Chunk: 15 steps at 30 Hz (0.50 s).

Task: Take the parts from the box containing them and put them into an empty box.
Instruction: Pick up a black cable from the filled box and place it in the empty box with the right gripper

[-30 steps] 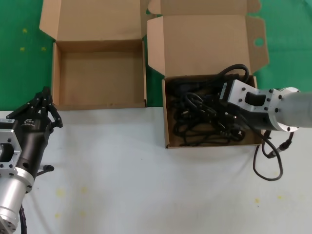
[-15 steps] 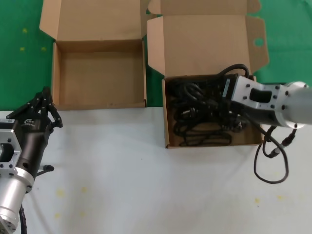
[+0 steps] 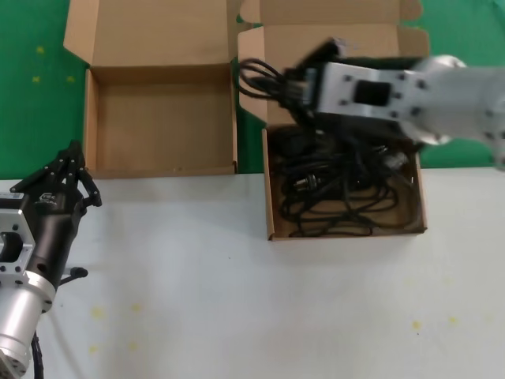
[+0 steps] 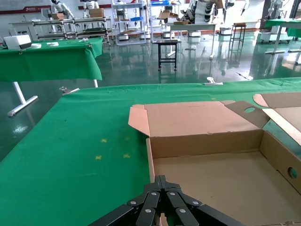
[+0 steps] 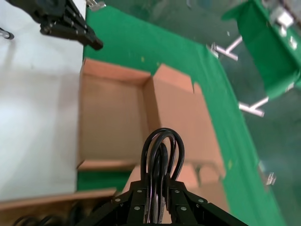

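Note:
Next, the right gripper releases the coiled black power cord in the empty box's corner (image 3: pixel 106 144) (image 5: pixel 100 84) next to the robot's left gripper.
My right gripper (image 3: pixel 293 85) is shut on a coiled black power cord (image 3: pixel 259 79) and holds it in the air over the back left corner of the box containing the parts (image 3: pixel 269 189). In the right wrist view the cord's loops (image 5: pixel 162 149) stick out past the shut gripper (image 5: pixel 162 190). More black cords (image 3: pixel 339 197) lie tangled in that box. The empty box (image 3: pixel 158 126) stands open just to the left, also seen below the held cord (image 5: pixel 110 122). My left gripper (image 3: pixel 76 164) is parked, shut and empty, at the near left corner of the empty box (image 4: pixel 211 183).
Both boxes have lids (image 3: pixel 150 31) folded back flat at the back. The white table (image 3: pixel 237 300) lies in front of them, and green cloth (image 3: pixel 31 79) lies behind and to the sides. The empty box's flap with a round hole (image 4: pixel 249 110) shows in the left wrist view.
My right gripper has risen out of the cord box and swung left and back, carrying one coiled cord. The left arm has not moved.

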Motion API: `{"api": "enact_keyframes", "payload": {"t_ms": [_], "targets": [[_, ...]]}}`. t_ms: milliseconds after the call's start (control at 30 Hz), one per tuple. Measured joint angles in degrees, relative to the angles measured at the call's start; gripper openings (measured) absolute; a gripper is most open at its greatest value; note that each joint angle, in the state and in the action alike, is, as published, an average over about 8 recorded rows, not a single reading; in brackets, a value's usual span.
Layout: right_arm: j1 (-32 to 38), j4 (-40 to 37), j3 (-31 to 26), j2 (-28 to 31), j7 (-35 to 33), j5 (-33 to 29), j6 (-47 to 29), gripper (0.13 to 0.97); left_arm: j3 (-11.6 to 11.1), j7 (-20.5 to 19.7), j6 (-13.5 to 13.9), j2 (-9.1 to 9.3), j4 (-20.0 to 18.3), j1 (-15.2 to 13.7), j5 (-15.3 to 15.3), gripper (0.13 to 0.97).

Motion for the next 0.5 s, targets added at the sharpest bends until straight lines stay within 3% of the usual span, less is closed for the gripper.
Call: {"api": "enact_keyframes", "payload": {"t_ms": [500], "targets": [[4.11,-14.04,-7.32,-15.39,-12.63,-8.93,10.80,0.204,0.00,0.01,0.00,0.00,0.00,0.00,0.00,0.144]]}}
